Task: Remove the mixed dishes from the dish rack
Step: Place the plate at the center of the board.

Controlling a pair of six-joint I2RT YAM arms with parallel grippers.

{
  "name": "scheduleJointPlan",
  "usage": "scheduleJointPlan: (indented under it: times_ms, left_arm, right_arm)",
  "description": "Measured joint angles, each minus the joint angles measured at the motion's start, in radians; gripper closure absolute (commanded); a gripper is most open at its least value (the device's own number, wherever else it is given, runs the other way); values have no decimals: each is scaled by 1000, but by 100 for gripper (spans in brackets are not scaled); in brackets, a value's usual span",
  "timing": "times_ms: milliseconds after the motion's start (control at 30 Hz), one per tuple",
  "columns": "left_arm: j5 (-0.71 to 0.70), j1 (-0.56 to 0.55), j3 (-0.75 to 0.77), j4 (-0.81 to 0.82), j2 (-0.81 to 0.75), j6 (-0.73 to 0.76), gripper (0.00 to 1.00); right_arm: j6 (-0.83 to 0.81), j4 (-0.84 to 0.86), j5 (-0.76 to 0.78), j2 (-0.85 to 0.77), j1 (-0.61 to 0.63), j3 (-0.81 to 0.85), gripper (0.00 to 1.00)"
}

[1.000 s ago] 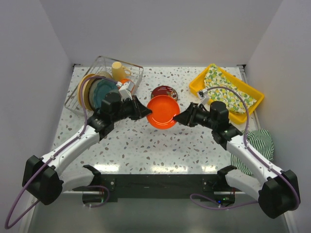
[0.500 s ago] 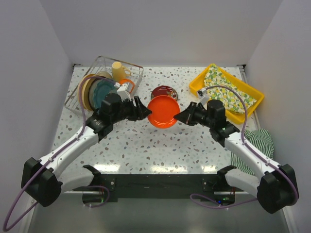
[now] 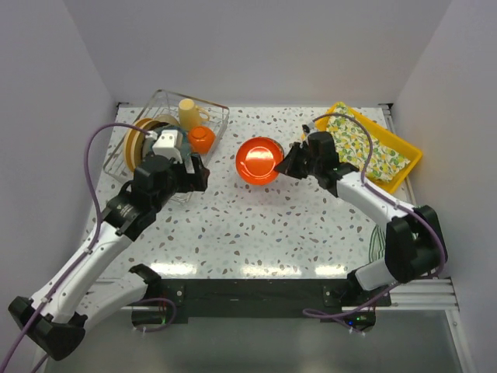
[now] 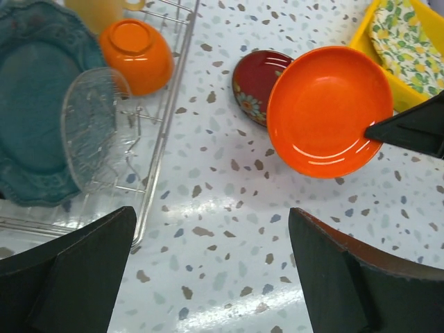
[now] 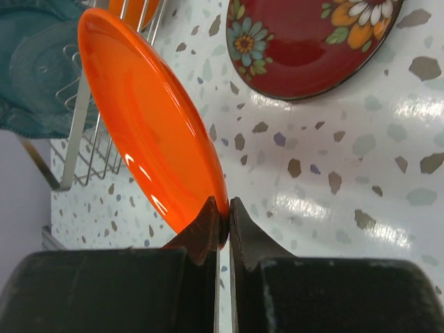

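Note:
The orange plate will go down on top of the red floral plate (image 3: pixel 265 156) (image 5: pixel 318 14) from my right gripper.
My right gripper (image 3: pixel 286 168) (image 5: pixel 225 208) is shut on the rim of an orange plate (image 3: pixel 259 160) (image 5: pixel 152 132) (image 4: pixel 326 111). It holds the plate tilted just above a red floral plate (image 5: pixel 312 41) (image 4: pixel 255 76) on the table. Beside the dish rack (image 3: pixel 218 129) (image 4: pixel 170 118), my left gripper (image 3: pixel 199 176) (image 4: pixel 211 211) is open with only bare table between its fingers. In the rack stand a teal plate (image 4: pixel 31 125), a clear glass plate (image 4: pixel 94 125), an orange bowl (image 4: pixel 135 55) (image 3: pixel 201 139), tan plates (image 3: pixel 136 144) and a cream mug (image 3: pixel 189 113).
A yellow tray (image 3: pixel 320 132) holding a lemon-print cloth (image 3: pixel 361 144) sits at the back right, close behind my right wrist. Speckled tabletop (image 3: pixel 256 225) lies between the two arms. White walls close in the left, back and right sides.
My left gripper opened, let go of the orange plate and drew back left toward the rack. My right gripper shut on the plate's rim and carried it back over the red plate.

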Motion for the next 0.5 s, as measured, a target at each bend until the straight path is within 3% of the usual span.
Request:
scheduleJointPlan:
  times_ms: [300, 500]
  left_arm:
    - [-125, 0, -4, -154, -158, 13, 3]
    - [-164, 0, -5, -219, -208, 9, 3]
  right_arm:
    - [-6, -77, 58, 327, -24, 269, 100]
    - [21, -84, 54, 477, -84, 353, 100]
